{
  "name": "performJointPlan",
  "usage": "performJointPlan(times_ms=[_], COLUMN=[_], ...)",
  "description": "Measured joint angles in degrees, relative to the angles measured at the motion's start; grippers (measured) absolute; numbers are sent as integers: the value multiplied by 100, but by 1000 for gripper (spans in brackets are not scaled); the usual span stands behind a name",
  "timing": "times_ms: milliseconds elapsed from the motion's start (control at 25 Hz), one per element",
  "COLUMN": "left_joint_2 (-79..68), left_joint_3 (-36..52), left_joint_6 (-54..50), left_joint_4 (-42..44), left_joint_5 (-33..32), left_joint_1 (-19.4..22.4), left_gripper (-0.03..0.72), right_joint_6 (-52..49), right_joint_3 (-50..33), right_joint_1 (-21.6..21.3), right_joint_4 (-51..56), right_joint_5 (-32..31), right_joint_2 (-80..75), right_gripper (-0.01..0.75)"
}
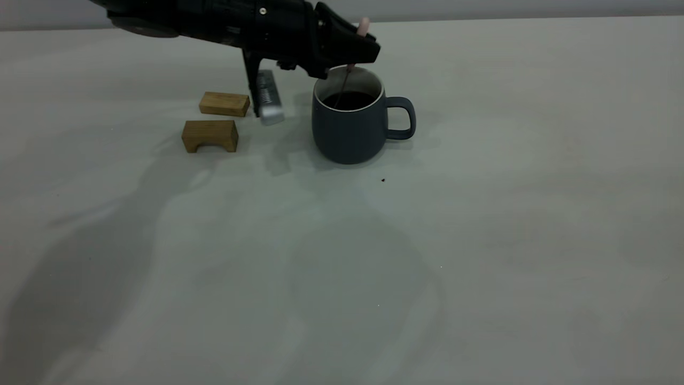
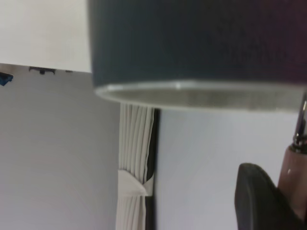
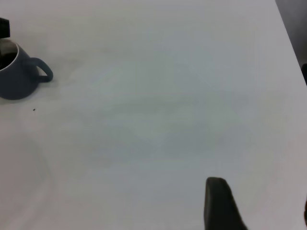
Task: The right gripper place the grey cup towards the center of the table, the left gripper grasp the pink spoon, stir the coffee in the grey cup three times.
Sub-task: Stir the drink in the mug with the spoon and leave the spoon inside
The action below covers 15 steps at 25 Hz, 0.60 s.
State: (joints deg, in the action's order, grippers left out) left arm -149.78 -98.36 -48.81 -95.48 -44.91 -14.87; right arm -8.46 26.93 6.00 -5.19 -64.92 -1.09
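My left gripper is going to let go of the pink spoon, which now slants down into the coffee, setting it against the grey cup's rim (image 1: 379, 85), beside the handle of that cup.
The grey cup (image 1: 350, 131) stands upright on the table (image 1: 481, 240) a little back of the middle, its handle pointing right, with dark coffee (image 1: 348, 100) inside. My left gripper (image 1: 365, 47) hovers over the cup's rim, shut on the pink spoon (image 1: 363, 24); the spoon's metal neck slants down into the coffee and its bowl is hidden. In the left wrist view the cup's (image 2: 192, 38) rim fills the frame beside the spoon's (image 2: 296, 165) pink handle. My right gripper (image 3: 261, 211) is open over bare table, far from the cup (image 3: 17, 76), and is out of the exterior view.
Two wooden blocks (image 1: 224, 104) (image 1: 210, 136) lie left of the cup, one flat and one arch-shaped. A silver bar-shaped camera on my left arm hangs between them and the cup. A tiny dark speck (image 1: 383, 180) marks the table in front of the cup.
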Motion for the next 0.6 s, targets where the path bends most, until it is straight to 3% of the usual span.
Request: performJointPlan(times_ms=[320,600], left_joint_2=[0,0], left_joint_3=[0,0], left_joint_6=[289,293], left_joint_4=[-148,692], left_joint_5=[-254,-736], left_joint_1=[-224,-161], left_gripper=[127,127], right_joint_6=[0,0], right_joint_3=[0,0], right_joint_1=[0,0], right_joint_4=[0,0], right_joint_5=[0,0], right_joint_2=[0,0], right_gripper=[452,452])
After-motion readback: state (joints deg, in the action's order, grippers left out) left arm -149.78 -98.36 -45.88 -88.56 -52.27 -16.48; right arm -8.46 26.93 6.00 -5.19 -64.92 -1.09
